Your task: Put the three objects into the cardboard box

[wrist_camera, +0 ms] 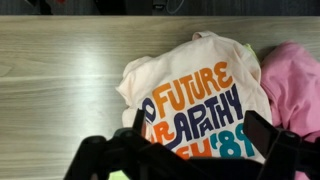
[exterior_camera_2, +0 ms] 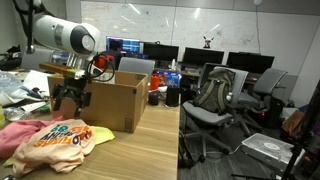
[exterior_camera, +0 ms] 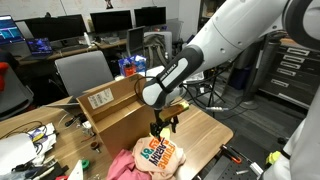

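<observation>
Next, my gripper goes down to the blue word [exterior_camera: 159,149] [wrist_camera: 191,123] in the middle of the cream T-shirt's lettering and closes there, bunching the cloth.
A cream T-shirt with orange, blue and teal lettering [wrist_camera: 195,100] lies on the wooden table, also seen in both exterior views [exterior_camera: 158,155] [exterior_camera_2: 62,138]. A pink cloth [wrist_camera: 292,85] lies against it [exterior_camera: 120,165] [exterior_camera_2: 12,135]. The open cardboard box [exterior_camera: 115,108] [exterior_camera_2: 118,100] stands just behind them. My gripper [wrist_camera: 200,135] hangs open and empty directly above the T-shirt [exterior_camera: 163,124] [exterior_camera_2: 70,98], fingers apart on either side of the print. A third object, a yellow-green cloth, shows beside and under the T-shirt.
Cables and clutter lie at the table's end [exterior_camera: 30,140] [exterior_camera_2: 22,90]. Office chairs [exterior_camera: 82,70] [exterior_camera_2: 212,100] and desks with monitors [exterior_camera_2: 160,52] stand around. The table edge [exterior_camera_2: 178,140] drops off beside the box.
</observation>
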Controlling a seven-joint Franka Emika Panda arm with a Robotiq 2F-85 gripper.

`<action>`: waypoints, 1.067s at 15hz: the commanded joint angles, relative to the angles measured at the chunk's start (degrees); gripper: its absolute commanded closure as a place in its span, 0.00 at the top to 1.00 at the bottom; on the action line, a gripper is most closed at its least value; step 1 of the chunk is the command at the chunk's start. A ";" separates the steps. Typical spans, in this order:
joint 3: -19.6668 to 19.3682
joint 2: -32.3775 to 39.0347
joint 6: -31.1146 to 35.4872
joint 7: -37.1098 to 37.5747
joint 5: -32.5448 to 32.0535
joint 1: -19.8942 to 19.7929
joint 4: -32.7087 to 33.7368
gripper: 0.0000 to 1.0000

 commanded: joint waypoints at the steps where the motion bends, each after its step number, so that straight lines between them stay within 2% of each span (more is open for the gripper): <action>1: 0.13 -0.08 1.37 -1.68 2.96 -0.16 -0.45 1.00; 9: -1.24 3.49 4.83 -1.18 1.78 -0.74 -2.24 1.00; 16: -2.39 9.32 10.83 -0.11 -0.01 -0.25 -0.64 1.00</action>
